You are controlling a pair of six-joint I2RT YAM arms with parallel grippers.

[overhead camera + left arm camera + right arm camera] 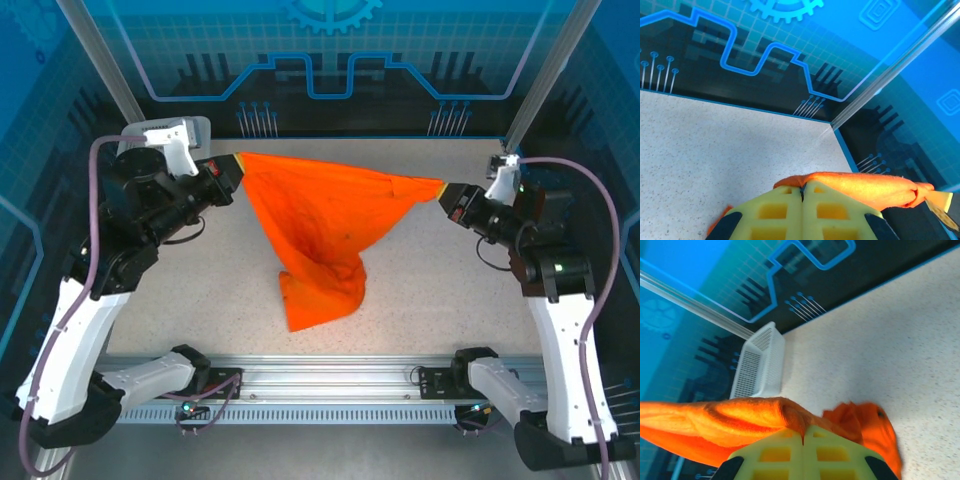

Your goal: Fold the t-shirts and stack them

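Note:
The edge of the orange t-shirt in my left gripper will be let go in the air above the speckled table (298,147) (699,107), close to the back wall.
An orange t-shirt (325,225) hangs stretched between my two grippers above the speckled table, its lower part sagging down to rest in a bunched heap (318,292) near the middle. My left gripper (237,166) is shut on the shirt's left edge at the back left. My right gripper (444,192) is shut on the right edge. In the left wrist view the yellow fingers (785,210) pinch orange fabric (865,187). The right wrist view shows my yellow fingers (835,452) closed on a fold of the t-shirt (740,415).
A white perforated basket (760,365) stands at the table's far left edge, seen in the right wrist view. Blue patterned walls (330,60) enclose the back and sides. A metal rail (330,375) runs along the near edge between the arm bases.

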